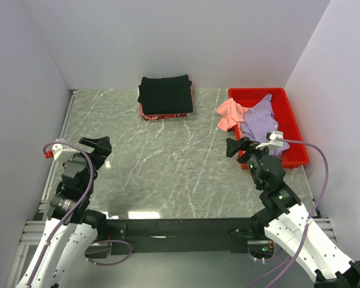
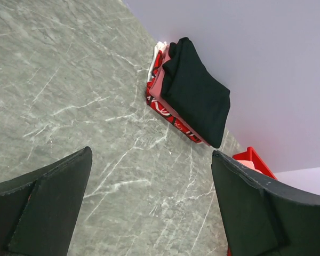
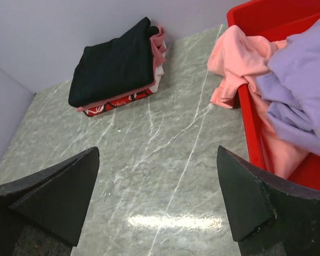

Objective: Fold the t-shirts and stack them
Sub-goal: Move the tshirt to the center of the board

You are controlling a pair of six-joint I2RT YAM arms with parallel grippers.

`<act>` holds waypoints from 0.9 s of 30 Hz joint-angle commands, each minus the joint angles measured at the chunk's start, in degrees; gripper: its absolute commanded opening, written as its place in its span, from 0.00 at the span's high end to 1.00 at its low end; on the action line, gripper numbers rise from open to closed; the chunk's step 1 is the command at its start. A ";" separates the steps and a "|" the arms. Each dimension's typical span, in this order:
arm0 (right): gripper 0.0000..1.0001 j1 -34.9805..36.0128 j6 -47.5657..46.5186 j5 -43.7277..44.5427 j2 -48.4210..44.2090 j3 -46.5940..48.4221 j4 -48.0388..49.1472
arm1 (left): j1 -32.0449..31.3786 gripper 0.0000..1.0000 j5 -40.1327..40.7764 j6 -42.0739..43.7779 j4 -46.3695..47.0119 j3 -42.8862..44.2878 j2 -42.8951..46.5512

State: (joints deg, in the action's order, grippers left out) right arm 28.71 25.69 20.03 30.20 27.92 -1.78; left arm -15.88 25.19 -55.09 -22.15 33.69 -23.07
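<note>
Next, my right gripper goes to the salmon-pink t-shirt's fold (image 1: 234, 113) (image 3: 241, 66) over the red tray's rim and closes there.
A salmon-pink t-shirt (image 1: 230, 113) (image 3: 240, 61) hangs crumpled over the left rim of the red tray (image 1: 291, 114) (image 3: 250, 128). Beside it in the tray lies a lavender-purple t-shirt (image 1: 261, 120) (image 3: 301, 85). A black t-shirt (image 1: 165, 93) (image 2: 197, 96) (image 3: 113, 63) in a neat fold tops a small stack of folded shirts at the back of the table. My left gripper (image 1: 98, 146) (image 2: 151, 160) hovers open over bare table at the left. Near the tray's front left corner, my right gripper (image 1: 239, 146) (image 3: 157, 157) is open with nothing between its fingers.
Under the black shirt lie folded pink and red-patterned pieces (image 2: 162, 106) (image 3: 117, 101). White walls close in the grey marble table (image 1: 162, 168) on three sides. A dark rail (image 1: 180, 227) runs along the near edge between the arm bases.
</note>
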 commanded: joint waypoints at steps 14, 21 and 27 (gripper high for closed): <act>0.04 -15.78 0.77 -7.44 37.52 32.35 -21.42 | -0.03 0.00 1.09 -0.10 0.18 1.73 -1.45; 0.15 -19.56 -11.18 -15.12 58.99 54.65 -30.27 | -0.03 0.01 1.09 -0.46 0.26 1.47 -1.80; 0.26 -22.03 -16.28 -14.06 73.15 68.46 -35.47 | -0.03 0.01 0.82 -0.10 0.45 1.55 -1.89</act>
State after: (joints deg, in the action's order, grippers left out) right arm 8.19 14.04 6.33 99.90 89.52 -31.73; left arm -15.90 25.36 -55.22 -22.20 33.69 -24.82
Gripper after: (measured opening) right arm 0.757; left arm 0.995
